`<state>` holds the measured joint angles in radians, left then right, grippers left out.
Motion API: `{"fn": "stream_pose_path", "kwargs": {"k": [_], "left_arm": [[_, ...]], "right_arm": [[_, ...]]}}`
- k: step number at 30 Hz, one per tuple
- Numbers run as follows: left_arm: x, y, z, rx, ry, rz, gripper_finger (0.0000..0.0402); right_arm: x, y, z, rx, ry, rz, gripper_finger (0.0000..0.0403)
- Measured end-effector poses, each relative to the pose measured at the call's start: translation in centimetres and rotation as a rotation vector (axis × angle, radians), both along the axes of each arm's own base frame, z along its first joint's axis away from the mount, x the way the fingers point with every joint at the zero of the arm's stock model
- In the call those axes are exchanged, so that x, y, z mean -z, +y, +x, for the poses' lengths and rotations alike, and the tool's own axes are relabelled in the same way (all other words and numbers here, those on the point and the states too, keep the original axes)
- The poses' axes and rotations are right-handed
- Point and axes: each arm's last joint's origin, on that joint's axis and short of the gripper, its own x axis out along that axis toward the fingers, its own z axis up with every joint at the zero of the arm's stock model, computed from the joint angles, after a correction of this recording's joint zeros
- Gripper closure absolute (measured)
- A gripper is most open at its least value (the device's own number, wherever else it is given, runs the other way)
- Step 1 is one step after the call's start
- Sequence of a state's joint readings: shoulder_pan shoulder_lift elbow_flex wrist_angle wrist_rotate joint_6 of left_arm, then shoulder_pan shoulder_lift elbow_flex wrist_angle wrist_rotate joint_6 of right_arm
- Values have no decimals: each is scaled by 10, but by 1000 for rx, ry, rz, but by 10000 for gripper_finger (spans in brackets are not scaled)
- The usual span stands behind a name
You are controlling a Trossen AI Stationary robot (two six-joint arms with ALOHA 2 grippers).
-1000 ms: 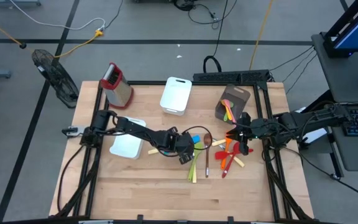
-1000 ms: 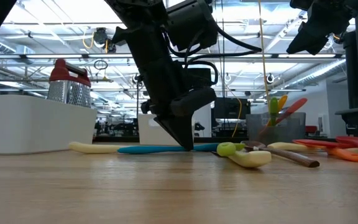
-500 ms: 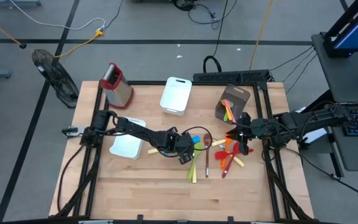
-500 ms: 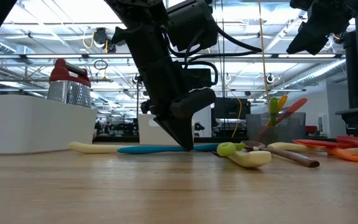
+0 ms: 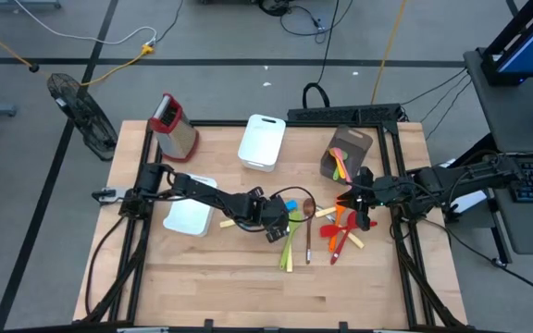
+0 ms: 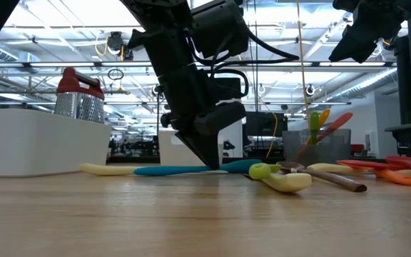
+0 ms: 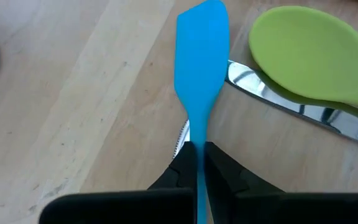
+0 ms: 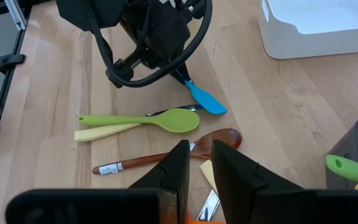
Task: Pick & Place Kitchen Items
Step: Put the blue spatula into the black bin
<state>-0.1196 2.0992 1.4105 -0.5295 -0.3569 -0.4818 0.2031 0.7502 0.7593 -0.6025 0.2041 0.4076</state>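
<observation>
Next, my left gripper should open and let go of the blue spatula's thin handle (image 7: 198, 127), because the spatula is still down at the table beside the metal cutlery and it's too early to carry it to the bin.
My left gripper (image 5: 276, 228) is down at the table's middle, shut on a blue spatula (image 7: 201, 56), which also shows in the low view (image 6: 170, 170). A green spoon (image 7: 309, 56) lies over a piece of metal cutlery (image 7: 278, 102) just beside it. A brown wooden spoon (image 5: 308, 227) and several red and orange utensils (image 5: 340, 231) lie to the right. My right gripper (image 8: 199, 163) hovers above those, empty, its fingers a narrow gap apart. My left gripper pinches the blue spatula's thin handle (image 7: 196, 138) just behind the blade, between its two fingers. The fingers come from above, pointing down. The blade end (image 6: 240, 165) is raised a little off the table, and the handle's far end (image 6: 140, 171) lies on the wood.
A white tray (image 5: 190, 208) lies left of my left gripper and another (image 5: 262, 141) at the far middle. A metal grater with a red top (image 5: 174, 125) stands far left. A dark holder (image 5: 348, 153) with utensils stands far right. A cream utensil (image 6: 102, 169) lies on the table.
My left gripper has risen slightly, still shut on the blue spatula. The spatula's blade end has lifted a little off the table while its handle end stays down.
</observation>
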Motion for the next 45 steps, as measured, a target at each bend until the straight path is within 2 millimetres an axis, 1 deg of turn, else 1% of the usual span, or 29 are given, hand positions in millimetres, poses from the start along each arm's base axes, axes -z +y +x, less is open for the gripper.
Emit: {"fn": "stream_pose_path", "kwargs": {"k": [7,16,25,29,37,45], "left_arm": [[-2,1,0,-10,-7,30,384],[-2,2,0,-9,-3,37,387],[-2,3,0,-3,0,40,371],[-2,4,-1,-7,3,40,359],[-1,12,-2,-27,30,32,320],[1,14,-2,-29,33,18,325]], "right_arm": [[0,0,0,0,0,0,344],[0,0,0,1,0,0,344],[0,0,0,1,0,0,344],[0,0,0,0,0,0,344],[0,0,0,0,0,0,344],[0,0,0,0,0,0,344]]}}
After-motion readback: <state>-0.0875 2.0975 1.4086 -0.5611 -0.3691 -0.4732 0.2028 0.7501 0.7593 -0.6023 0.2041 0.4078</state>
